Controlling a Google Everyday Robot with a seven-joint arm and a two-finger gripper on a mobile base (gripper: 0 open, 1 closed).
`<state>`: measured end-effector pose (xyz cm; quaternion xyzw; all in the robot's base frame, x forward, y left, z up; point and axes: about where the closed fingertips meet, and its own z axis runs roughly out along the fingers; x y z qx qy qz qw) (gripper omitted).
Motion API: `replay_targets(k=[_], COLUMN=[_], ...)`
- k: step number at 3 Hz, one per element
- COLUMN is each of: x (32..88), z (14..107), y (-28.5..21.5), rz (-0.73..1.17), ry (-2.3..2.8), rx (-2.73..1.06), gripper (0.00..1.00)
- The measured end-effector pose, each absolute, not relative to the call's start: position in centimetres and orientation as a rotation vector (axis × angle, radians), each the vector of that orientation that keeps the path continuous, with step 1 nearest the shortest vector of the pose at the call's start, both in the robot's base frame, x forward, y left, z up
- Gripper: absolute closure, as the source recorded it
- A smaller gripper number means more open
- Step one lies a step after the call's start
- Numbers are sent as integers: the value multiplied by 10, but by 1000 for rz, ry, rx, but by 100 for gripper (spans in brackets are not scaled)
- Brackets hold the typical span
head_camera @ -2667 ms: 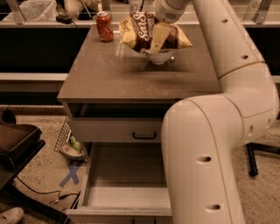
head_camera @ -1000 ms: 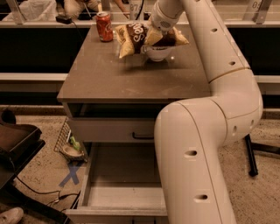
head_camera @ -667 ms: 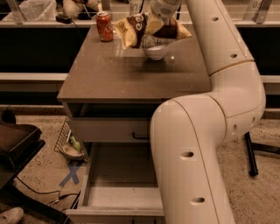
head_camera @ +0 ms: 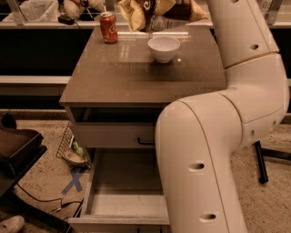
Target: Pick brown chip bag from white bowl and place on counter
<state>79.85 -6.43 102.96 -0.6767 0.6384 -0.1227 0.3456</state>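
The robot's gripper needs to release the brown chip bag on the counter (head_camera: 119, 57) in front of the orange-red soda can.
The brown chip bag (head_camera: 148, 8) hangs in the air at the top edge of the camera view, above and behind the white bowl (head_camera: 163, 48). The bowl stands empty on the far part of the counter (head_camera: 136, 77). My gripper (head_camera: 159, 4) is at the top edge, mostly hidden by the bag and cut off by the frame, shut on the bag. My cream arm (head_camera: 236, 118) fills the right side and hides the counter's right edge.
An orange-red soda can (head_camera: 108, 27) stands at the counter's far left. The cabinet's top drawer (head_camera: 113, 134) is slightly open and the bottom drawer (head_camera: 127, 195) is pulled far out. A dark chair (head_camera: 16, 150) stands at left, a chair base (head_camera: 261, 159) at right.
The bag has risen out of the bowl and now hangs clear above it. The bowl is left empty on the counter. The view has not moved.
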Motion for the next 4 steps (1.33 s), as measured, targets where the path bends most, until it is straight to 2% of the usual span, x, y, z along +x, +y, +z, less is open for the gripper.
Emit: replay_targets(k=[1,4], x=[786,734], z=[1057,1059], y=[-54,12], rz=[-349,-151], ry=[1613,1571], rx=[-1769,-1794], gripper=[100,100])
